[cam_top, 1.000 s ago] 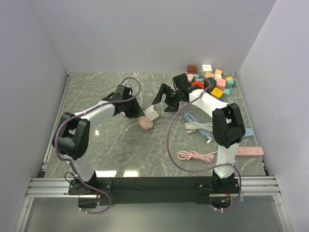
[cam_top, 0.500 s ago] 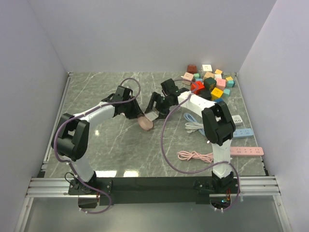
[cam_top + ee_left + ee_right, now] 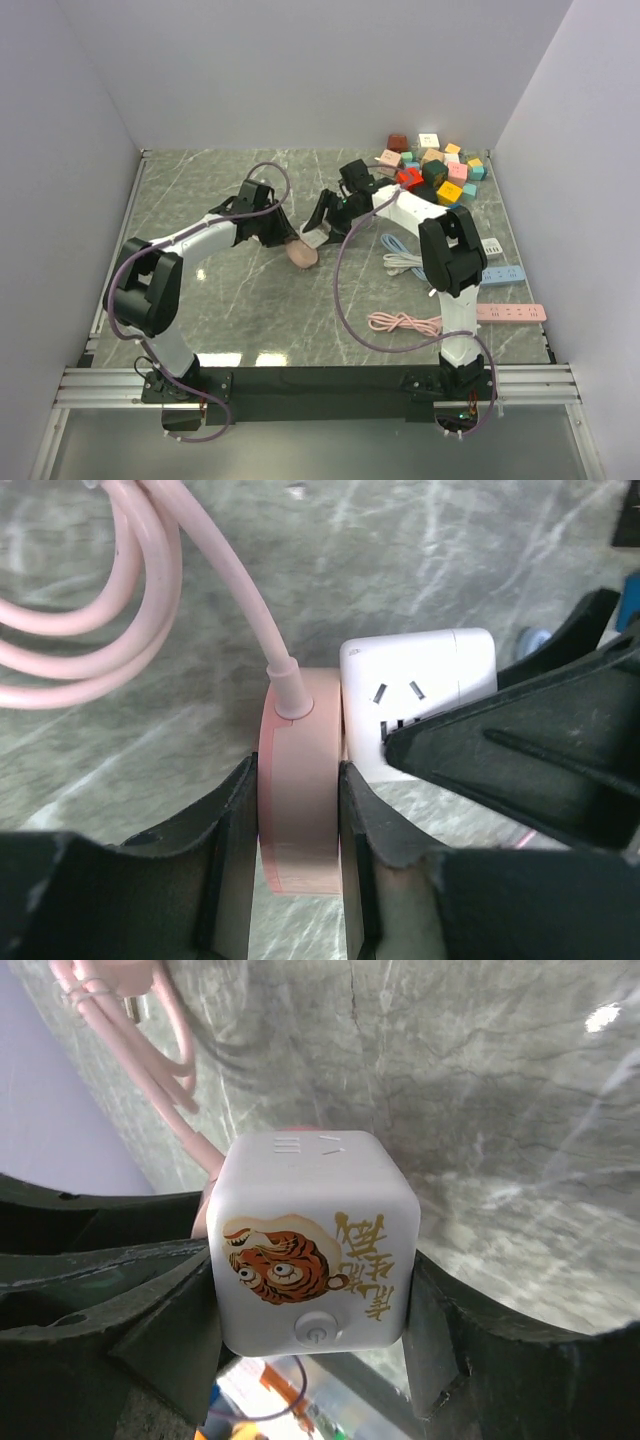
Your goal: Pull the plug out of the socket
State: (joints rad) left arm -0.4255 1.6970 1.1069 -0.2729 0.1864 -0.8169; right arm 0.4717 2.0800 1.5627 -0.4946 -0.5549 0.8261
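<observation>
The robot's right gripper needs to release the white cube socket on the table [image 3: 388, 194] next to the bright red block of the heap.
A white cube socket [image 3: 315, 238] with a tiger picture on one face [image 3: 310, 1250] is held above the middle of the table, and a round pink socket [image 3: 300, 800] is seated against its side [image 3: 420, 695]. My left gripper [image 3: 300, 780] is shut on the pink socket's flat faces [image 3: 302, 254], and the pink socket's pink cable [image 3: 220, 590] loops away. My right gripper [image 3: 310, 1290] comes in from the right [image 3: 322, 228] and is shut on the socket, a finger [image 3: 150, 1300] pressed to each side of the cube. The plug pins are hidden.
A heap of coloured blocks [image 3: 435, 165] fills the back right corner. White and blue cables [image 3: 405, 258], a coiled pink cable [image 3: 405, 322], a pink power strip [image 3: 515, 312] and a blue one [image 3: 500, 274] lie at the right.
My right gripper has moved left onto the white socket and closed from wide open onto its sides. The left gripper has kept its hold on the pink socket.
</observation>
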